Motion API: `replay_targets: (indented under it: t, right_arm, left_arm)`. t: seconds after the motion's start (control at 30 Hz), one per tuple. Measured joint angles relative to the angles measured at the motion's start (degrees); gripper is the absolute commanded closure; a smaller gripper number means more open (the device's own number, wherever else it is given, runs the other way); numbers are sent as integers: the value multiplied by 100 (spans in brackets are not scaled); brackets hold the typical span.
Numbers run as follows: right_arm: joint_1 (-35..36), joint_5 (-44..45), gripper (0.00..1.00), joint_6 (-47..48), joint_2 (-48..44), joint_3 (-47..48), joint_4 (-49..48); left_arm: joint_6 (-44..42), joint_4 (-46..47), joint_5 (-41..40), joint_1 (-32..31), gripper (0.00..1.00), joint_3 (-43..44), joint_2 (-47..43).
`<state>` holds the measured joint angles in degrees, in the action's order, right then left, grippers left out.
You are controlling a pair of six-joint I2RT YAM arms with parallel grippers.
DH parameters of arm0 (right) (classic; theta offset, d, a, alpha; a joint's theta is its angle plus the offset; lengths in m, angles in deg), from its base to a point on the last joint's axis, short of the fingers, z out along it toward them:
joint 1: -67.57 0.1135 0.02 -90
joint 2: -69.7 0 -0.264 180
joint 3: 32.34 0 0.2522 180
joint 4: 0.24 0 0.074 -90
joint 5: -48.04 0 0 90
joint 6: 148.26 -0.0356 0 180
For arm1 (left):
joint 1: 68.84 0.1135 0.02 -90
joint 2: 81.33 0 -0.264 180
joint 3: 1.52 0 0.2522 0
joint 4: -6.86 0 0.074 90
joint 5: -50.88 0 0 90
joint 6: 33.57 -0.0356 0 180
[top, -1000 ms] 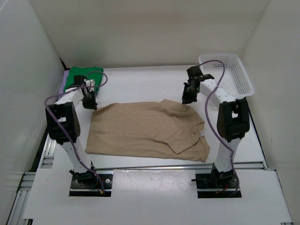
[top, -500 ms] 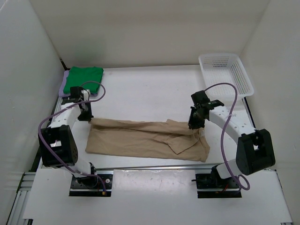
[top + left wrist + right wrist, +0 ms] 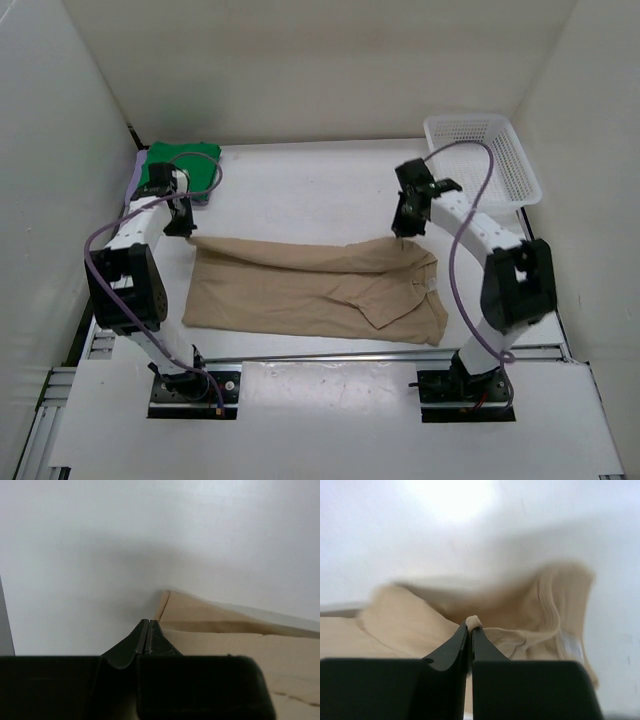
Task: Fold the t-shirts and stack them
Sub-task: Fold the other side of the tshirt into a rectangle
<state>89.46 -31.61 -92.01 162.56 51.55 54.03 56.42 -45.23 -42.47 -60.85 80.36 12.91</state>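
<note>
The beige t-shirt's far edge bunches by my right gripper, so next I lower it, then open that gripper and take the t-shirt's bunched part (image 3: 376, 248).
The beige t-shirt (image 3: 310, 290) lies across the middle of the table as a wide band, its far edge lifted at both ends. My left gripper (image 3: 178, 228) is shut at its far left corner, and in the left wrist view the cloth (image 3: 225, 645) runs up to the closed tips (image 3: 148, 621). On the far right edge by the collar, my right gripper (image 3: 402, 228) is shut, with a nub of beige cloth (image 3: 410, 625) pinched between its tips (image 3: 471, 622). A folded green t-shirt (image 3: 185, 158) rests on the lavender t-shirt (image 3: 135, 182) at the back left.
A white mesh basket (image 3: 520, 165) stands at the back right corner. White walls close in the table on the left, back and right. The arm bases and a metal rail run along the near edge.
Both grippers carried the shirt's far edge toward the near side, then back and up a little. The beige shirt is now a narrower band than a second ago.
</note>
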Motion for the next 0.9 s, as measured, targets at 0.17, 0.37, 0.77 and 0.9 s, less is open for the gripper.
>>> replay_targets:
  t: [0.17, 0.37, 0.77, 0.9]
  right_arm:
    - [-221, 63, 100, 142, 1692, 2277, -127]
    - [-356, 66, 100, 260, 2376, 2614, -175]
    - [-328, 70, 100, 85, 232, -83, -490]
    - [-330, 44, 100, -92, -339, -643, -623]
  left_arm:
    - [0, 136, 76, -28, 90, 914, 785]
    - [0, 136, 92, -35, 90, 1064, 1099]
    - [0, 101, 55, -17, 90, -68, 334]
    - [0, 107, -35, -9, 90, -428, -72]
